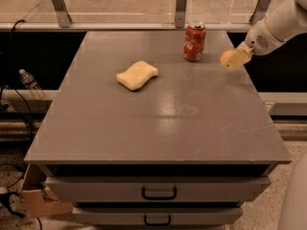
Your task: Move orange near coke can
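Note:
The orange, now just above the table top, will be let go of by my gripper on the grey table (208,56), next to the coke can, on my arm's side.
The coke can (194,42), red with white script and a silver top, stands upright near the far edge of the grey table (158,128). The orange (225,58) peeks out at the left side of my gripper (231,60), a little to the right of the can and just above the table top. My gripper comes in from the upper right on a white arm (278,25), and its tan fingers (237,58) are shut on the orange. A gap of table shows between the orange and the can.
A pale yellow wavy-edged sponge (137,75) lies left of the can. A railing with metal posts (181,4) runs behind the table. Drawers with handles (159,193) sit under the front edge. A plastic bottle (29,83) lies to the left, below the table.

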Controlling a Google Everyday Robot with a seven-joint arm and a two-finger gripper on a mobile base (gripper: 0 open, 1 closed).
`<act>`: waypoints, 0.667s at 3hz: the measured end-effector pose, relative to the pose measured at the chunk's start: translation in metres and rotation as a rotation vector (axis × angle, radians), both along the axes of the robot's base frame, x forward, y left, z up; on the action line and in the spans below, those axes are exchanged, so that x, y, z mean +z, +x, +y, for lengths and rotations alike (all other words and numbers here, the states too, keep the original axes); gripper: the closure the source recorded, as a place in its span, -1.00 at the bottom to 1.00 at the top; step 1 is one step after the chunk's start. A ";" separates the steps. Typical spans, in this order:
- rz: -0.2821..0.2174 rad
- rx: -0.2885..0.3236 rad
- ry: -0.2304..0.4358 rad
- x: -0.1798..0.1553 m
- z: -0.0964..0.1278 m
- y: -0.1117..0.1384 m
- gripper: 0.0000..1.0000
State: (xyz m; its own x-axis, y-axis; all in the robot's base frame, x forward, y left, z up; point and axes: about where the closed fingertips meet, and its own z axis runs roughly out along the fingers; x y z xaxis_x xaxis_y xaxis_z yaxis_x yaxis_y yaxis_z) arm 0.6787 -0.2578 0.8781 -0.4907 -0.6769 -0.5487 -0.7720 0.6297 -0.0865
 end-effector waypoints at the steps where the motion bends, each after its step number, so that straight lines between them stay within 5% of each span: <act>1: 0.034 0.003 -0.020 -0.017 0.007 0.021 1.00; 2: 0.040 0.026 -0.046 -0.024 0.019 0.043 1.00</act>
